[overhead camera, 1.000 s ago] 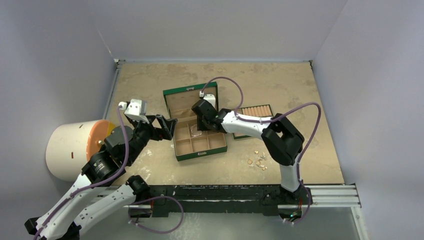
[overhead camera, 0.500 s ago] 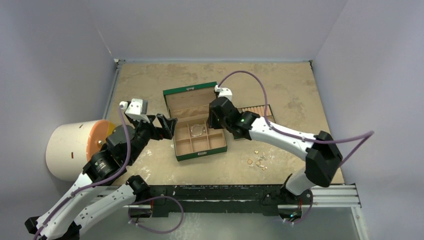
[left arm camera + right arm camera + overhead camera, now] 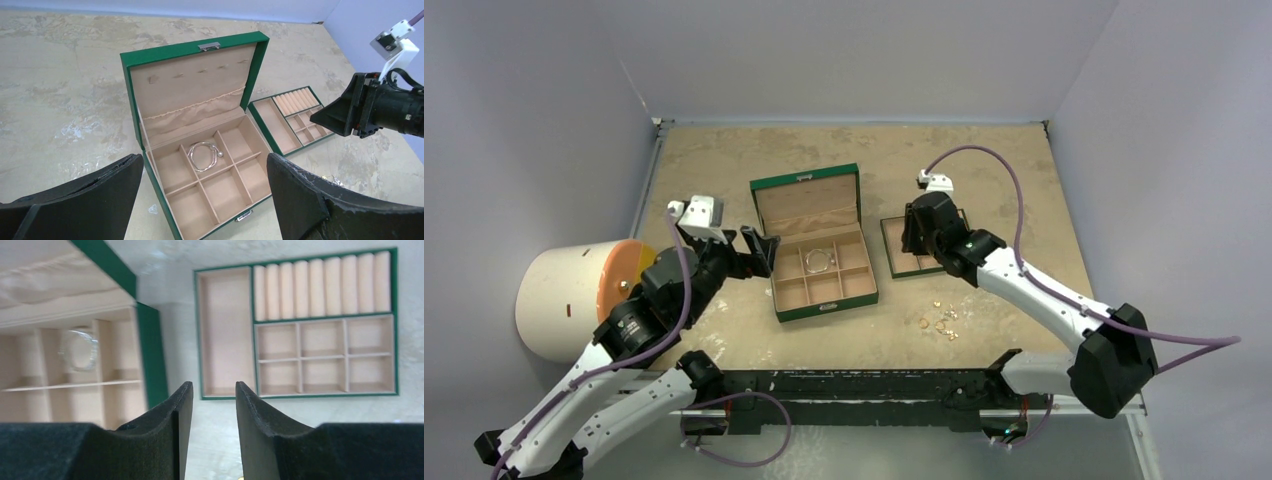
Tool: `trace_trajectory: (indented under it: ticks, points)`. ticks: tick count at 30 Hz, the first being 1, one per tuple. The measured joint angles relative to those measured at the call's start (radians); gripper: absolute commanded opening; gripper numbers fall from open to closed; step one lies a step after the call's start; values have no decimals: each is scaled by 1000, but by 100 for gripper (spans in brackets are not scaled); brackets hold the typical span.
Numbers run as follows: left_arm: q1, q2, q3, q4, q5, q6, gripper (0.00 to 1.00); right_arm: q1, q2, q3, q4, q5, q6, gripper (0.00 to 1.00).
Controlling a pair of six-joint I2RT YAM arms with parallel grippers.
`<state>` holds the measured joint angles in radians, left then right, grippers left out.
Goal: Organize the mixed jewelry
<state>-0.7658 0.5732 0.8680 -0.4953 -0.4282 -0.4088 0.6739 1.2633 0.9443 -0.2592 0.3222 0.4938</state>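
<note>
The robot's right gripper needs to close on the green tray's middle divider (image 3: 918,255) (image 3: 256,332), between the long slot and the small square cells, just in front of the ring rolls.
The mixed jewelry lies in two places. A silvery loop (image 3: 820,260) (image 3: 203,155) (image 3: 80,350) rests in the middle rear compartment of the open green box (image 3: 824,308) (image 3: 131,95). Several tiny gold and silver pieces (image 3: 939,321) are scattered on the table to the box's right. My left gripper (image 3: 754,254) (image 3: 204,162) hangs wide open at the box's left side, holding nothing. My right gripper (image 3: 916,243) (image 3: 213,387) hovers over the near edge of the separate green tray (image 3: 892,262) (image 3: 300,396), jaws apart with only table between them.
The tray holds a long slot, a row of ring rolls (image 3: 320,287) and several small square cells. A large white cylinder with an orange face (image 3: 574,300) stands at the table's left edge. Grey walls close in three sides.
My right arm has swung from above the box's compartments rightward to the tray, leaving the silvery loop lying in the box, and its jaws have widened slightly. The left arm has barely moved.
</note>
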Motion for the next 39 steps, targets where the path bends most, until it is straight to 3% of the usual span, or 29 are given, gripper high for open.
trace_trajectory:
  ticks: [11,28,39]
  points:
    - [0,14,0,0,-7,0,94,-148,140,-63,46,-110,-69,40]
    - [0,18,0,0,-11,0,94,-200,352,-27,134,-127,-81,39]
    - [0,18,0,0,-14,0,94,-204,412,10,153,-127,-91,32]
